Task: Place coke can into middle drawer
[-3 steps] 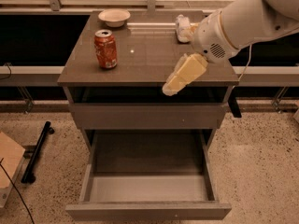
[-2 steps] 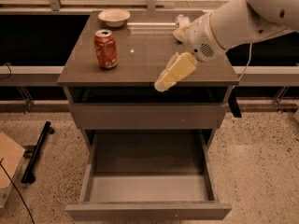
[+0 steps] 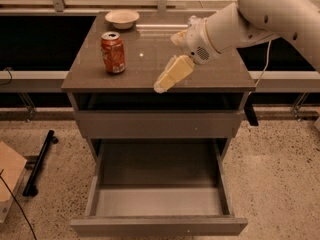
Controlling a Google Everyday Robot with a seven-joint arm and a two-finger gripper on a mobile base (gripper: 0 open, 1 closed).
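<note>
The robot's gripper should next move to the middle of the coke can's body (image 3: 114,55) and close there, because the can must be lifted toward the drawer.
The coke can (image 3: 113,53), red-orange with a silver top, stands upright on the left part of the cabinet top (image 3: 215,71). My gripper (image 3: 171,75) hangs over the front middle of the cabinet top, to the right of the can and apart from it, holding nothing that I can see. The middle drawer (image 3: 157,201) is pulled open below, with a bare pale grey floor and low side walls.
A pale bowl (image 3: 122,18) sits at the back left of the cabinet top. A whitish object (image 3: 193,22) shows partly behind my arm. A closed drawer front (image 3: 157,124) is above the open one. A black bar (image 3: 40,161) and a cardboard piece (image 3: 9,171) lie on the floor at left.
My gripper and arm have moved left across the cabinet top, closer to the coke can. The can and the drawer have not moved.
</note>
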